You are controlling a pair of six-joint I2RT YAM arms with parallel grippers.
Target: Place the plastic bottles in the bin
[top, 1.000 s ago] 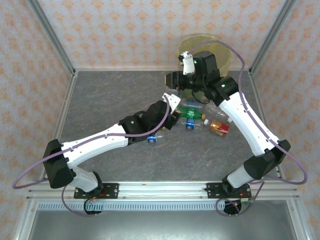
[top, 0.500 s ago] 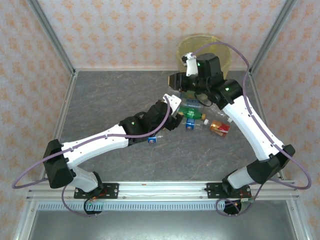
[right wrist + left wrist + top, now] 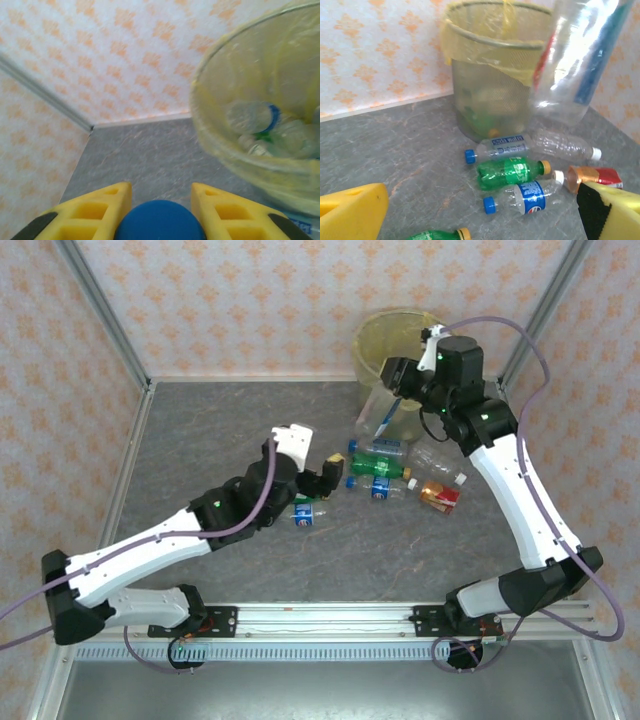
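Note:
My right gripper is going to release the clear plastic bottle onto the bottles inside the yellow-lined bin (image 3: 404, 377) (image 3: 281, 137).
The bin (image 3: 372, 335) stands at the far right corner, lined in yellow, with bottles inside (image 3: 252, 120). My right gripper (image 3: 398, 380) is shut on a clear plastic bottle (image 3: 385, 420) at its blue cap (image 3: 160, 222); the bottle hangs beside the bin's near wall (image 3: 485, 95) and shows large in the left wrist view (image 3: 575, 55). My left gripper (image 3: 330, 485) is open and empty, its yellow fingers (image 3: 350, 215) wide apart over the table. Several bottles lie before it: a green one (image 3: 512, 172), a blue-labelled one (image 3: 525, 196) and a clear one (image 3: 500, 146).
More bottles lie right of the pile: a clear one (image 3: 440, 460) and a red-labelled one (image 3: 440, 495). A blue-labelled bottle (image 3: 305, 513) lies beside my left wrist. Metal frame posts and patterned walls close the table on three sides.
My left gripper has opened and drawn back from the pile toward the near left. My right gripper has lifted the bottle up and right, closer to the bin's rim.

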